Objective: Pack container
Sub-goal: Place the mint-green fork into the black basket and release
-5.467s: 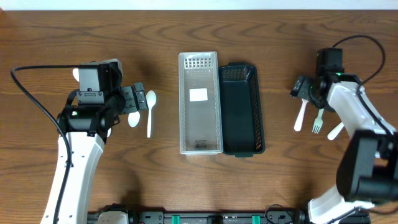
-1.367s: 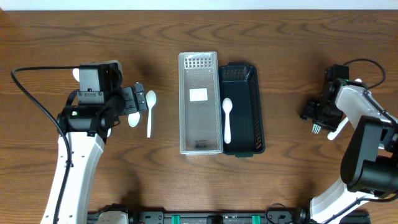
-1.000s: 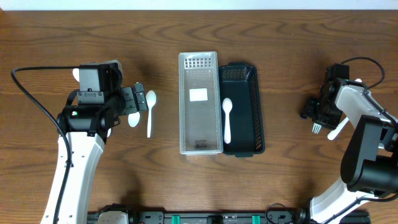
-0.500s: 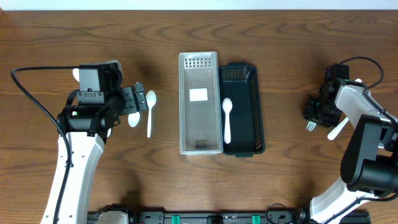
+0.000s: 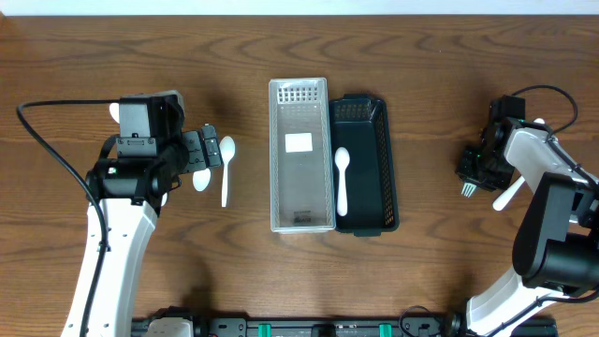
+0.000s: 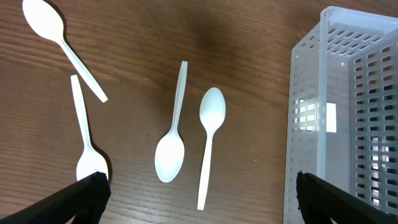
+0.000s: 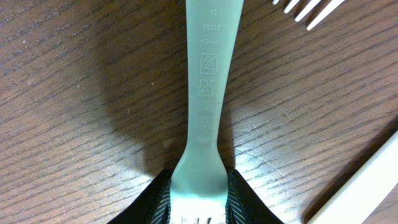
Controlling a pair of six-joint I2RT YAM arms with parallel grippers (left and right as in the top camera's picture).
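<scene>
Next, my right gripper lets go of the pale plastic fork in the black container (image 5: 364,153) beside the white spoon.
A clear mesh container (image 5: 301,211) and a black container (image 5: 374,178) stand side by side mid-table. One white spoon (image 5: 342,178) lies in the black one. At the far right my right gripper (image 5: 475,171) is shut on a pale plastic fork (image 7: 210,74) lying on the wood, its striped pads (image 7: 160,200) pressing both sides of the fork's neck. The tines (image 5: 467,188) stick out below the gripper. My left gripper (image 6: 199,208) hovers wide open over several white spoons (image 6: 210,137) left of the clear container (image 6: 348,112), holding nothing.
Another fork's tines (image 7: 308,9) and a white handle (image 7: 364,180) lie close beside the held fork. A white utensil (image 5: 508,195) rests just right of the right gripper. Loose spoons (image 5: 225,168) sit under the left arm.
The right gripper's jaws have closed onto the fork's neck, and the fork's tines have shifted a little up and left. The left arm has not moved.
</scene>
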